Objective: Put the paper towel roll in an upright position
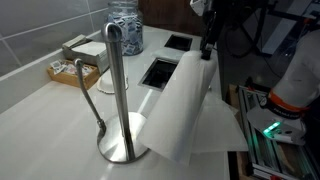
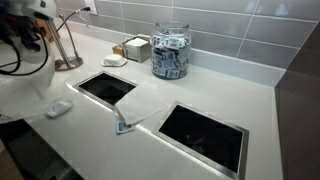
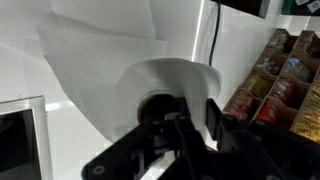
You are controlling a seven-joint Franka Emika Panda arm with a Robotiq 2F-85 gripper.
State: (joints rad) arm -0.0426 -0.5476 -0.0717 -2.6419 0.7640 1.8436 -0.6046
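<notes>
The paper towel roll, now slanted over the white counter, will be let go by my gripper, upright on the white counter (image 1: 192,109) just beside the nearer rectangular opening.
The paper towel roll (image 1: 185,100) is a thick white cylinder, slanted over the white counter beside the silver holder (image 1: 118,140). A loose sheet (image 1: 222,135) trails off it towards the counter's edge. My gripper (image 1: 207,45) is at the roll's far end. In the wrist view the gripper (image 3: 185,112) is shut on the wall of the roll (image 3: 170,78), with one finger in the hollow core (image 3: 155,105) and the other outside. In exterior view 1 the arm (image 2: 25,30) leaves most of the roll in plain sight.
Two rectangular openings are cut into the counter (image 2: 105,87) (image 2: 200,135). A glass jar of packets (image 2: 170,52) and a small tray of packets (image 1: 75,68) stand by the tiled wall. Shelves of boxes (image 3: 285,80) are beyond the counter's edge.
</notes>
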